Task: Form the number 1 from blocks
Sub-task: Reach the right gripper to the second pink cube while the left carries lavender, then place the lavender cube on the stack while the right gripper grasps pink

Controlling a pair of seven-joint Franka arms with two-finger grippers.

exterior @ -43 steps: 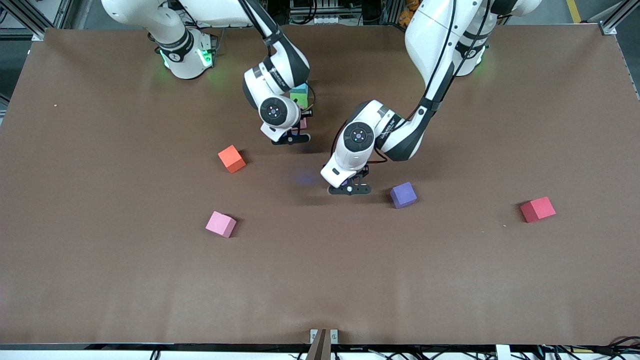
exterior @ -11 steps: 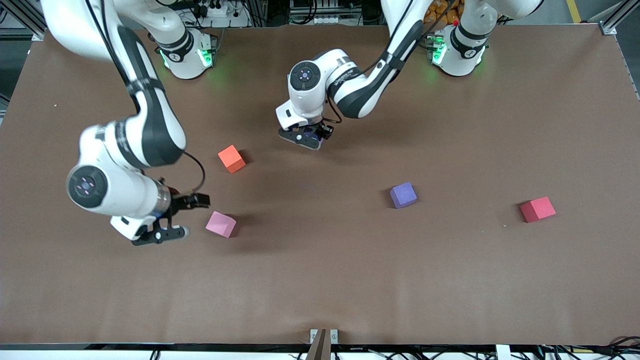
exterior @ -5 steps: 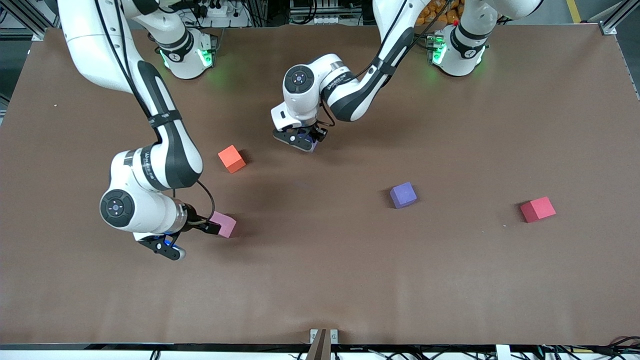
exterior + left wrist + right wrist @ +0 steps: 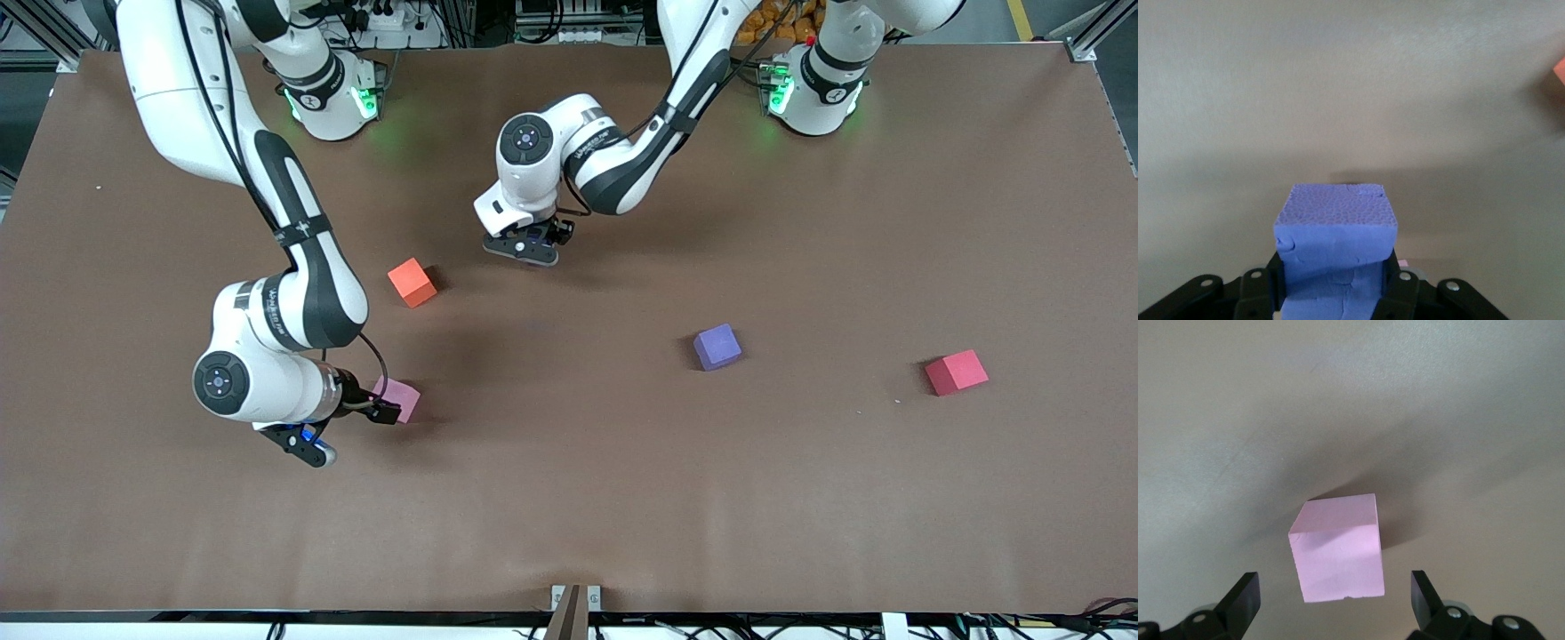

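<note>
The robot's left gripper should release its purple block on the table (image 4: 528,228) under its wrist, a little nearer the bases than the orange block. That purple block now hangs low over the table.
My right gripper (image 4: 348,432) is open and low at a pink block (image 4: 399,399). In the right wrist view the pink block (image 4: 1338,553) lies on the table between the spread fingertips (image 4: 1245,595), untouched. My left gripper (image 4: 526,250) is shut on a purple block (image 4: 1335,213) and hangs low over the table toward the bases. An orange block (image 4: 412,282), a second purple block (image 4: 717,346) and a red block (image 4: 956,372) lie loose on the table. The light blue, green and other pink blocks are hidden.
The brown table (image 4: 800,498) is bare along the edge nearest the front camera. The orange block's corner (image 4: 1559,71) shows at the rim of the left wrist view. The left arm's wrist (image 4: 533,151) covers the table near the bases.
The right arm swung from near the bases to the pink block and brought its open fingers around it. The left arm carried a purple block from mid-table toward the bases.
</note>
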